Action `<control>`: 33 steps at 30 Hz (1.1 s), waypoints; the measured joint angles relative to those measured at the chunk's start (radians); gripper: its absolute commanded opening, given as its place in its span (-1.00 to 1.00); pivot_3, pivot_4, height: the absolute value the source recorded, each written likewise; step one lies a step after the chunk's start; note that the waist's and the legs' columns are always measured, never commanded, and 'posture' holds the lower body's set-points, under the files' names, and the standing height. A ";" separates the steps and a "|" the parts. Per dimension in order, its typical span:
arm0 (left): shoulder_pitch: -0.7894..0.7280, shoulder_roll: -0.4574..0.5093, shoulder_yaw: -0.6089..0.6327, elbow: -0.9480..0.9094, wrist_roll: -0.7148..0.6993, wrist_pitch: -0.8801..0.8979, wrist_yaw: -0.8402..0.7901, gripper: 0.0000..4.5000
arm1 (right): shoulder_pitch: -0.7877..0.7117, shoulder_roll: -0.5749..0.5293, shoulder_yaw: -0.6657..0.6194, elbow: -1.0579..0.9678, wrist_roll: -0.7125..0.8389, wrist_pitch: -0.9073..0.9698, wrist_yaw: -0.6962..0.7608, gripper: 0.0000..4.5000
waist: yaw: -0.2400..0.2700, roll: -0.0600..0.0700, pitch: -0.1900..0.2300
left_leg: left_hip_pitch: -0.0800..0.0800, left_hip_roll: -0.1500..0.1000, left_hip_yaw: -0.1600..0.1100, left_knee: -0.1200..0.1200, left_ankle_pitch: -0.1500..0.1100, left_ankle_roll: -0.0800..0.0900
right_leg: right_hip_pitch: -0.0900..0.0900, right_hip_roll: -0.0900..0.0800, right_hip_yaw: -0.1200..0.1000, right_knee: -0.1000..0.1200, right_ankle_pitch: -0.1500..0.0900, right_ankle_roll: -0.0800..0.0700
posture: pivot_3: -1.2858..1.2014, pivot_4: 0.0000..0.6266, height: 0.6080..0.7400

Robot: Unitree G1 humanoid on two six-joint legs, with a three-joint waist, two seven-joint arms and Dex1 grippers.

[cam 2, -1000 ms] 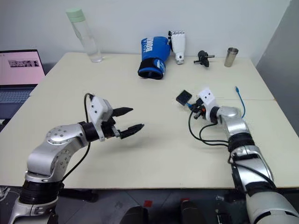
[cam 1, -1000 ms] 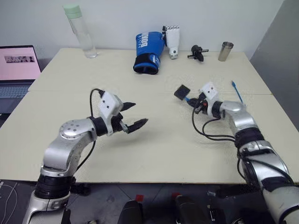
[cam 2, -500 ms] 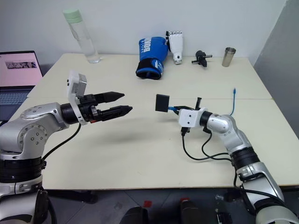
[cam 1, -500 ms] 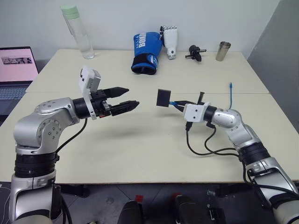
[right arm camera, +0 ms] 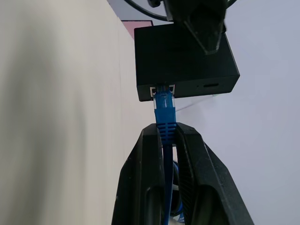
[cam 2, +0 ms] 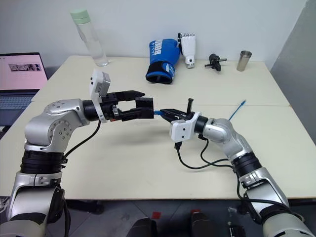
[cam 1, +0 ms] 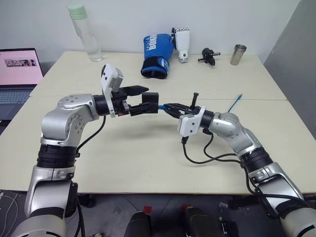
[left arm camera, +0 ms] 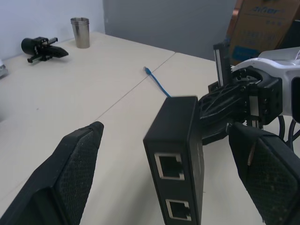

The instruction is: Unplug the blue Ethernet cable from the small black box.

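Observation:
The small black box hangs just from the plug, so it should be clamped by my left gripper before my right gripper opens, turns and pinches the plug's other sides (right arm camera: 165, 115).
The small black box (cam 1: 150, 103) hangs in the air above the table's middle, carried only by the blue Ethernet cable (right arm camera: 164, 112) plugged into its port. My right gripper (cam 1: 170, 106) is shut on the cable just behind the plug. The cable's free end (cam 1: 235, 102) sticks out behind my right arm. My left gripper (left arm camera: 173, 187) is open with the box (left arm camera: 176, 150) between its fingers (left arm camera: 70, 183), with a gap on both sides. Two empty ports face the left wrist camera.
Along the table's far edge stand a clear bottle (cam 1: 85, 32), a blue boxing glove (cam 1: 154, 54), a white robotic hand (cam 1: 181, 42), a black gadget (cam 1: 207, 55) and a metal cup (cam 1: 238, 54). A laptop (cam 1: 17, 74) sits at the left. Black wires (cam 1: 197, 155) loop under my right wrist.
My right gripper swung left and rolled, carrying the box on the cable toward the left arm. My left gripper rose and came forward, so its open fingers now bracket the box.

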 measured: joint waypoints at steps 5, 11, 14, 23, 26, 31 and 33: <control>0.000 0.002 -0.018 0.007 0.001 0.000 -0.050 0.45 | 0.000 0.006 0.000 0.000 0.001 0.011 -0.001 -0.95 | 0.000 0.000 0.000 | 0.000 0.000 0.000 0.000 0.000 0.000 | 0.000 0.000 0.000 0.000 0.000 0.000 | 0.03 -0.52 1.00; -0.006 0.013 -0.020 0.012 0.004 0.011 -0.083 -0.07 | 0.000 0.002 -0.001 0.003 0.004 0.014 -0.003 -0.95 | -0.001 0.000 0.000 | 0.000 0.000 0.000 0.000 0.000 0.000 | 0.000 0.000 0.000 0.000 0.000 0.000 | 0.03 -0.52 1.00; -0.007 0.013 -0.020 0.022 0.008 0.009 -0.085 -0.30 | 0.000 0.002 -0.001 0.003 0.005 0.016 -0.003 -0.95 | -0.001 0.000 0.000 | 0.000 0.000 0.000 0.000 0.000 0.000 | 0.000 0.000 0.000 0.000 0.000 0.000 | 0.03 -0.52 1.00; -0.008 0.007 -0.020 0.030 0.026 -0.007 -0.097 -0.64 | 0.000 0.011 -0.003 0.004 0.043 0.059 0.021 -0.95 | -0.001 0.000 0.000 | 0.000 0.000 0.000 0.000 0.000 0.000 | 0.000 0.000 0.000 0.000 0.000 0.000 | 0.03 -0.52 1.00; -0.008 -0.001 -0.020 0.047 0.028 -0.010 -0.091 -0.64 | 0.000 0.022 -0.005 0.003 0.087 0.101 0.065 -0.80 | -0.001 0.000 0.000 | 0.000 0.000 0.000 0.001 0.000 0.000 | 0.000 0.000 0.000 0.000 0.000 0.000 | 0.03 -0.52 1.00; -0.022 -0.006 -0.020 0.090 0.027 0.025 -0.088 -0.64 | 0.029 0.043 -0.004 -0.117 0.289 0.297 0.264 -0.25 | -0.001 0.000 0.000 | 0.000 0.000 -0.001 0.001 0.000 0.000 | 0.000 0.000 -0.001 0.001 0.000 0.000 | 0.03 -0.52 1.00; -0.037 -0.006 -0.019 0.105 0.025 0.038 -0.093 -0.64 | 0.036 0.047 -0.005 -0.174 0.363 0.398 0.328 -0.22 | 0.000 0.000 0.000 | -0.001 0.000 -0.002 0.003 0.000 0.000 | 0.000 0.000 -0.002 0.002 0.000 0.000 | 0.03 -0.52 1.00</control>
